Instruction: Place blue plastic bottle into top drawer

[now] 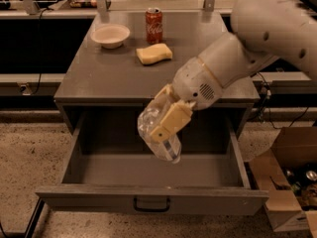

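Observation:
Next, I release the plastic bottle from my gripper near the middle of the drawer's bottom (180, 150), behind the dark pull handle.
My gripper (161, 120) is shut on the plastic bottle (157, 139), a clear bottle that I hold tilted, lower end down, over the open top drawer (148, 170). The bottle hangs in the air above the drawer's floor, near its middle. One cream finger (171, 123) lies across the bottle's front; the other is behind it. The drawer is pulled fully out, with its grey front panel and dark pull handle (151, 204) toward the camera. My white arm reaches in from the upper right.
On the grey cabinet top (114, 73) stand a red soda can (154, 25), a yellow sponge (154, 53) and a white bowl (110, 35). An open cardboard box (290, 182) with items sits on the floor at the right.

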You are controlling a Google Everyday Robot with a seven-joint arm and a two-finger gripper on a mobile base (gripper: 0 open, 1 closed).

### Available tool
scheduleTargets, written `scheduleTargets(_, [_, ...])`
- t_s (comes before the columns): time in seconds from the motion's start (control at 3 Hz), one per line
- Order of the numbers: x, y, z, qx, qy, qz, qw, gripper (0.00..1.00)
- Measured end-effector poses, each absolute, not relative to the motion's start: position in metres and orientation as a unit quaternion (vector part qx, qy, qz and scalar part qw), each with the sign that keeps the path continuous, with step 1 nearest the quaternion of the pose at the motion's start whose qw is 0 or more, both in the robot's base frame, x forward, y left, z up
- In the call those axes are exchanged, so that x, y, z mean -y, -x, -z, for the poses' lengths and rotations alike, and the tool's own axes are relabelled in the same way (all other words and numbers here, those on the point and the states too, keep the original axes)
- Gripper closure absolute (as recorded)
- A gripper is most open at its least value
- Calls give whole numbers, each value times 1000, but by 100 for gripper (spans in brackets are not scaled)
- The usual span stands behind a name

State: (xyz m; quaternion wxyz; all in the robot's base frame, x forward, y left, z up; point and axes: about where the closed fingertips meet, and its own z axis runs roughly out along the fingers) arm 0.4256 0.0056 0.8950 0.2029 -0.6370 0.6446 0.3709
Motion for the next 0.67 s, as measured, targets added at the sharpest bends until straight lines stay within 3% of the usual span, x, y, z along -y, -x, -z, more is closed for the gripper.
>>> scheduleTargets(0.67, [-14,-448,-822,-659,653,-345,140,100])
